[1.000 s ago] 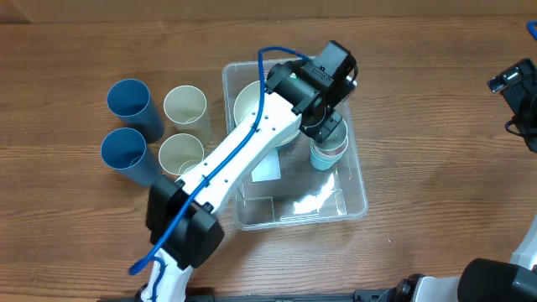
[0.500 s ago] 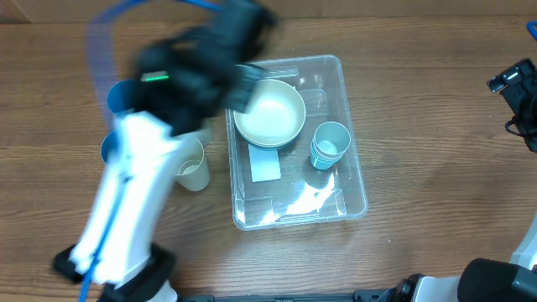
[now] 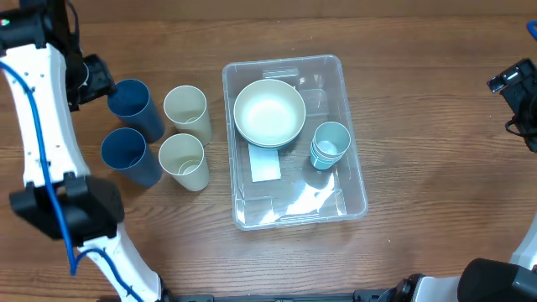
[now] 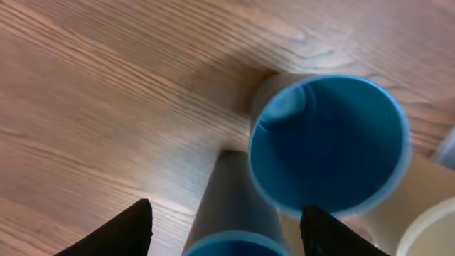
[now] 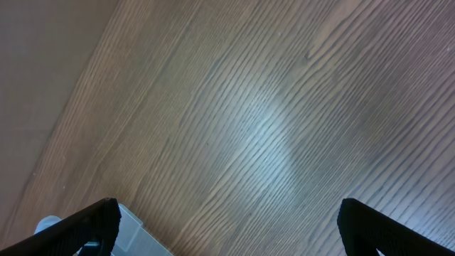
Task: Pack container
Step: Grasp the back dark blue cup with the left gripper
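The left gripper I use should next close on the rim (image 3: 111, 101) (image 4: 253, 146) of the far dark blue cup, on the side away from the cream cups.
The clear container (image 3: 252, 197) stands mid-table, its white label (image 3: 265, 165) on the bottom. It holds a cream bowl (image 3: 268, 113) and stacked light blue cups (image 3: 330, 144). To its left stand two dark blue cups (image 3: 132, 107) (image 3: 127, 153) and two cream cups (image 3: 185, 111) (image 3: 183, 159). My left gripper (image 3: 99, 82) hovers just left of the far dark blue cup, open. In the left wrist view, one dark blue cup (image 4: 231, 213) shows between the spread fingers (image 4: 121, 231), untouched, and the other (image 4: 328, 142) beyond. My right gripper (image 5: 227, 227) is open over bare wood.
The right arm (image 3: 516, 84) sits at the table's right edge, well clear of the container. A corner of the container (image 5: 135, 235) shows low in the right wrist view. The left arm's white link (image 3: 38, 126) runs down the left side.
My left arm swung from the container's right side, where it was shut at the light blue cups, to the far left by the dark blue cups. Its gripper opened.
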